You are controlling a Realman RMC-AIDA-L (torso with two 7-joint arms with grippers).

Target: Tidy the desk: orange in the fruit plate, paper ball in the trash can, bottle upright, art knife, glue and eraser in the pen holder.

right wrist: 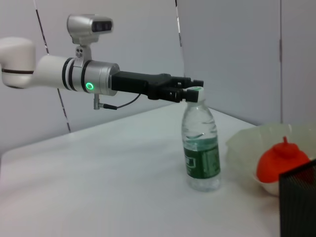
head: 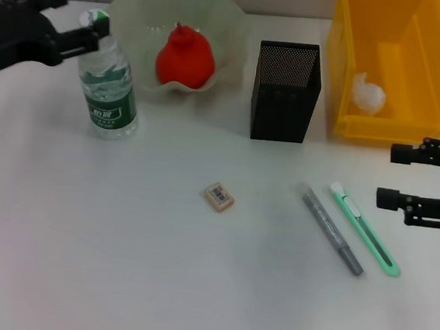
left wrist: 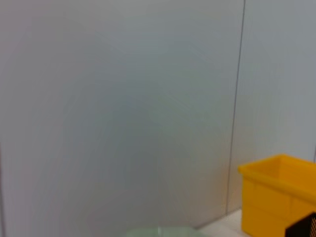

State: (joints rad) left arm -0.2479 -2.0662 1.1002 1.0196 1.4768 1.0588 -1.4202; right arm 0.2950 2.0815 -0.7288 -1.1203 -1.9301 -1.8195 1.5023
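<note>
My right gripper should close on the green art knife and take hold of the knife's body [head: 357,216] near its white end.
The bottle [head: 109,84] stands upright at the back left, label facing front. My left gripper [head: 86,15] is open at cap height, one finger against the neck; the right wrist view shows that gripper [right wrist: 193,89] around the bottle [right wrist: 200,148] cap. The orange [head: 185,59] lies in the fruit plate [head: 229,33]. A paper ball [head: 367,93] sits in the yellow trash can [head: 345,83]. On the table lie the eraser [head: 218,196], grey marker [head: 333,230] and green art knife [head: 363,229]. The black pen holder [head: 286,89] stands between plate and can. My right gripper [head: 398,177] is open, right of the knife.
The left wrist view shows mostly the wall, with the trash can [left wrist: 281,197] and a corner of the pen holder [left wrist: 303,227] at its edge. White tabletop [head: 117,264] stretches across the front.
</note>
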